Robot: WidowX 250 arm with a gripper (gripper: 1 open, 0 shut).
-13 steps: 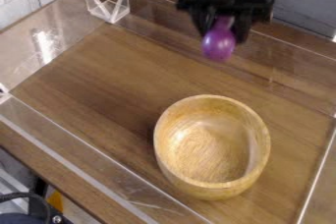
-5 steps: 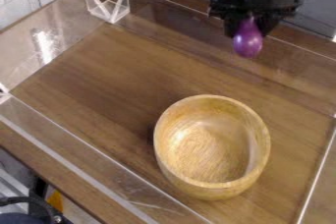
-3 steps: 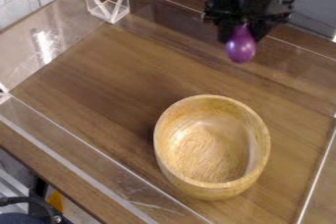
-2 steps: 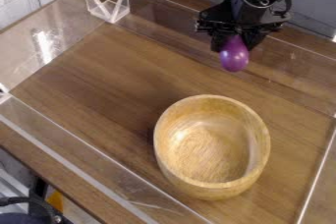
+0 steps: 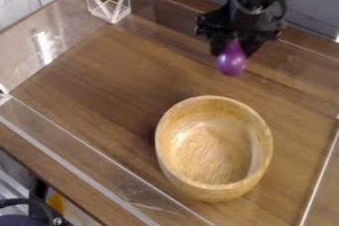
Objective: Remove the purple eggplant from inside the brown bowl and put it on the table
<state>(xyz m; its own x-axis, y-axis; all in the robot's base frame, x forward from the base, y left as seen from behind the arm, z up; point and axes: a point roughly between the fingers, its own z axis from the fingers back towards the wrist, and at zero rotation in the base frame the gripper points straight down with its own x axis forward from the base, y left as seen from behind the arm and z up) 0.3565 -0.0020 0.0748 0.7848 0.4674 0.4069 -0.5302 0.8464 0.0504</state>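
Note:
The robot's gripper needs to let go of the purple eggplant on the wood (image 5: 221,80) just behind the far rim of the brown bowl. The eggplant now hangs low above the wood.
The purple eggplant (image 5: 233,60) hangs stem-up from my black gripper (image 5: 236,44), whose fingers are shut on its upper part. It is over the far right part of the table (image 5: 106,81), low above the wood; I cannot tell if it touches. The brown bowl (image 5: 215,146) stands empty at the near right, a short way in front of the eggplant. The eggplant's top is hidden by the fingers.
Low clear acrylic walls (image 5: 79,161) edge the tabletop on all sides. A small clear angled stand (image 5: 109,4) sits at the far left corner. Open wood lies left of the bowl and the gripper.
The gripper has come down in the picture with the eggplant still in its hold, bringing it nearer the tabletop. The bowl has stayed put.

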